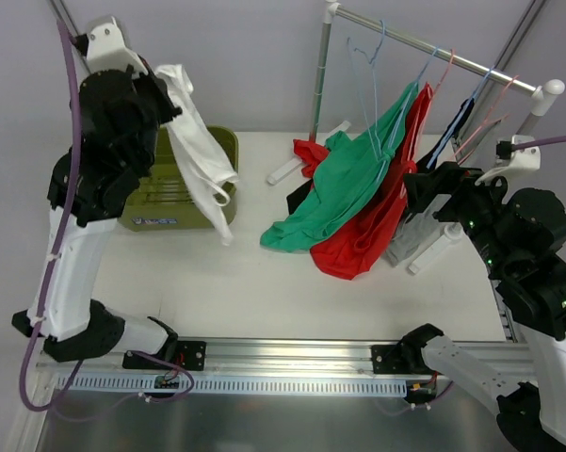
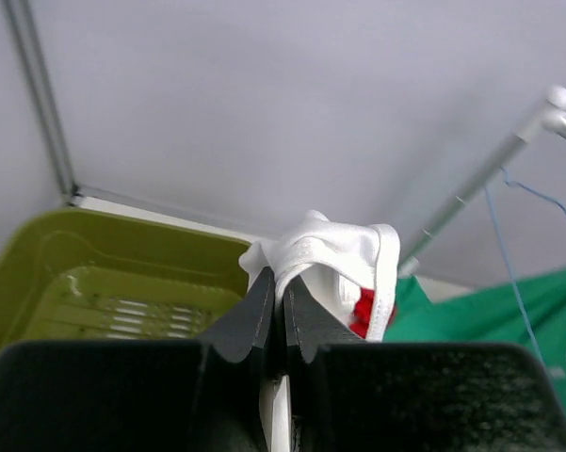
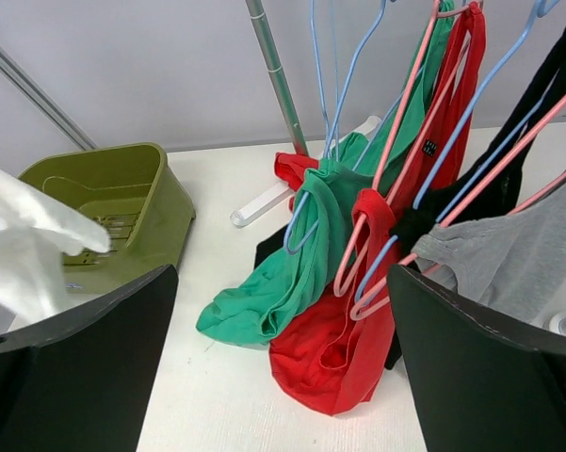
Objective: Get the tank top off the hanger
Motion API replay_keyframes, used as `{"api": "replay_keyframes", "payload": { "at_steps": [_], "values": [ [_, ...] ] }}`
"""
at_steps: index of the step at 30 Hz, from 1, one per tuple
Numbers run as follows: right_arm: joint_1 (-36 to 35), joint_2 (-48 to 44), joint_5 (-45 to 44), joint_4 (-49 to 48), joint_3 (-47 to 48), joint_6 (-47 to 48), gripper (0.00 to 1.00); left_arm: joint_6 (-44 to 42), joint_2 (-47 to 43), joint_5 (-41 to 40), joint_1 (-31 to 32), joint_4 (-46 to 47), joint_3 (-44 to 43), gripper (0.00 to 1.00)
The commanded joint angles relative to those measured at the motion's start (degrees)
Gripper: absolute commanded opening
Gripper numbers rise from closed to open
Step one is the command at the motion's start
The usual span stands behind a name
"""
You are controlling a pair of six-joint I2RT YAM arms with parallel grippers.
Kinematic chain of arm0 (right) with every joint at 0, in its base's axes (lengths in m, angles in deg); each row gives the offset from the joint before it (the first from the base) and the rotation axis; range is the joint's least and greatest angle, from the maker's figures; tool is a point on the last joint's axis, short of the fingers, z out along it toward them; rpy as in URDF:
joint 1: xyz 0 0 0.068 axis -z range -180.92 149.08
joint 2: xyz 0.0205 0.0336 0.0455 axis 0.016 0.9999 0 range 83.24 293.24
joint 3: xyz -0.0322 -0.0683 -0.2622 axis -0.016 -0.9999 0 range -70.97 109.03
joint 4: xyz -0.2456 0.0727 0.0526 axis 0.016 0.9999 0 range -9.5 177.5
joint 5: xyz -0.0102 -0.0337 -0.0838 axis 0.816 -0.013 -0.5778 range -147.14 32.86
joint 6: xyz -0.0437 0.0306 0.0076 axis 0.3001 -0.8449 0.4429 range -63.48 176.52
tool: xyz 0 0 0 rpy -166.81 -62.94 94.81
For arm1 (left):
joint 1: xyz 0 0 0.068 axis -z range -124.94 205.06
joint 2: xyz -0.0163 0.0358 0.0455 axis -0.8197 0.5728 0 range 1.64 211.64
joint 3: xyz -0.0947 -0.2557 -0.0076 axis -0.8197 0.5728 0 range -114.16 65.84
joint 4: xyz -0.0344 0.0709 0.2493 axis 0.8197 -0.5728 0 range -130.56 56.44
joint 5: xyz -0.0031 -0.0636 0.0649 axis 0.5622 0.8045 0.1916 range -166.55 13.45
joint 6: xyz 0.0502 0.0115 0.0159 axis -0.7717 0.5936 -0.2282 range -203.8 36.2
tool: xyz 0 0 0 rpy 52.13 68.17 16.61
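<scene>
The robot's right gripper should next go to the near arm of the blue hanger (image 1: 399, 124) (image 3: 365, 151) inside the green top and close there.
My left gripper (image 1: 163, 83) is shut on a white tank top (image 1: 200, 151) and holds it high above the green basket (image 1: 179, 193); the fabric hangs down free of any hanger. In the left wrist view the white cloth (image 2: 334, 254) is bunched between the closed fingers (image 2: 254, 315). An empty blue hanger (image 1: 367, 66) hangs on the rail (image 1: 433, 52). My right gripper (image 1: 419, 188) is open and empty beside the hanging garments. A green top (image 3: 292, 273) and a red top (image 3: 358, 330) hang from hangers and drape onto the table.
A grey top (image 3: 509, 259) and a black top (image 3: 471, 193) hang on pink and blue hangers at the right. The rack's upright pole (image 1: 320, 71) stands at the back. A white rack foot (image 1: 301, 160) lies on the table.
</scene>
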Motion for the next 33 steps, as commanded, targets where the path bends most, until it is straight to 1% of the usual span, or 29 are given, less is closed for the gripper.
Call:
{"api": "replay_keyframes", "payload": {
  "at_steps": [1,2,3,5,6,7,8,9,10,12,14,16,17,18,19,20,21,23,24,25,26,27,28,29,30,33],
  "values": [
    [0.14,1.13,1.22,-1.22,2.48,0.71,0.99,-4.20,8.99,1.78,-8.02,-2.12,-8.55,0.00],
    [0.06,1.22,1.31,-1.22,2.48,0.71,0.99,-4.02,12.05,3.27,-9.60,-2.30,-10.68,0.00],
    [0.06,1.14,1.22,-1.14,2.30,0.79,0.99,-3.67,13.12,4.24,-12.49,-2.39,-12.70,0.00],
    [0.06,0.79,1.05,-1.13,1.52,0.97,0.99,-2.18,15.84,6.95,-15.67,-2.39,-16.84,0.00],
    [0.14,0.52,1.14,-1.13,1.08,0.88,1.00,-1.39,16.38,8.19,-17.69,-2.30,-17.46,0.00],
    [0.14,-0.09,1.40,-1.13,0.64,0.27,0.99,0.88,16.82,9.59,-22.06,-2.21,-17.03,0.00],
    [0.14,-0.27,1.75,-1.13,-0.32,0.01,0.99,2.20,18.04,11.61,-24.54,-2.30,-16.51,0.00],
    [0.14,-0.53,2.53,-1.05,-0.94,-0.52,0.99,4.31,18.66,16.50,-26.74,-2.21,-15.11,0.00],
    [0.06,-0.97,2.80,-0.96,-1.38,-1.31,0.99,4.85,19.63,18.81,-30.33,-2.21,-14.40,0.00],
    [0.06,-0.97,4.12,-0.44,-2.26,-1.84,1.00,5.12,22.35,24.25,-32.55,-2.21,-13.17,0.00],
    [0.06,-0.80,4.74,0.27,-2.44,-2.28,1.00,5.03,25.16,27.17,-34.74,-2.21,-12.90,0.00],
    [0.06,-0.54,5.00,1.24,-2.36,-2.46,1.00,5.38,26.92,33.23,-35.55,-2.21,-13.33,0.00],
    [0.06,-0.19,5.09,1.41,-2.36,-2.54,1.00,5.73,28.24,35.51,-38.25,-2.30,-13.42,0.00],
    [0.14,-0.01,5.35,1.76,-2.36,-2.72,0.99,6.52,29.03,37.71,-39.23,-2.39,-13.51,0.00],
    [0.06,0.34,5.62,1.85,-2.44,-2.72,0.99,6.96,29.65,41.65,-39.94,-3.26,-13.34,0.00],
    [0.06,0.87,6.14,1.94,-2.44,-2.81,0.99,6.96,30.18,42.12,-40.29,-3.70,-12.73,0.00],
    [0.06,1.13,6.76,1.94,-2.70,-3.33,0.99,6.18,30.01,42.39,-40.12,-3.97,-10.20,0.00],
    [0.06,1.49,7.64,1.94,-3.15,-3.86,1.00,6.35,27.57,42.22,-40.12,-4.06,-5.45,0.00],
    [0.14,2.10,8.77,1.94,-3.23,-4.04,0.99,6.78,26.42,41.61,-40.12,-3.97,-0.38,0.00],
    [0.06,2.62,9.57,1.94,-3.32,-4.04,0.99,6.88,25.27,40.99,-40.12,-3.97,2.11,0.00],
    [0.06,3.24,10.44,1.94,-3.24,-4.04,1.00,6.88,22.74,40.20,-40.21,-4.06,4.13,0.23],
    [0.06,4.55,12.02,2.12,-3.15,-4.21,0.99,7.49,21.41,39.67,-40.12,-4.06,8.59,0.53],
    [0.06,5.35,12.30,2.38,-2.89,-5.52,0.99,7.49,19.83,39.41,-40.12,-4.06,10.72,0.63],
    [0.14,6.14,12.65,3.08,-2.10,-5.79,0.99,7.40,16.94,39.40,-40.12,-4.14,14.05,0.87],
    [0.06,6.93,12.56,3.35,-1.57,-5.80,0.99,7.14,15.43,39.75,-40.12,-4.14,15.39,0.99],
    [0.06,10.62,9.76,4.49,1.67,-4.83,1.00,6.97,8.41,42.20,-39.51,-4.58,20.04,0.99]
  ]
}}
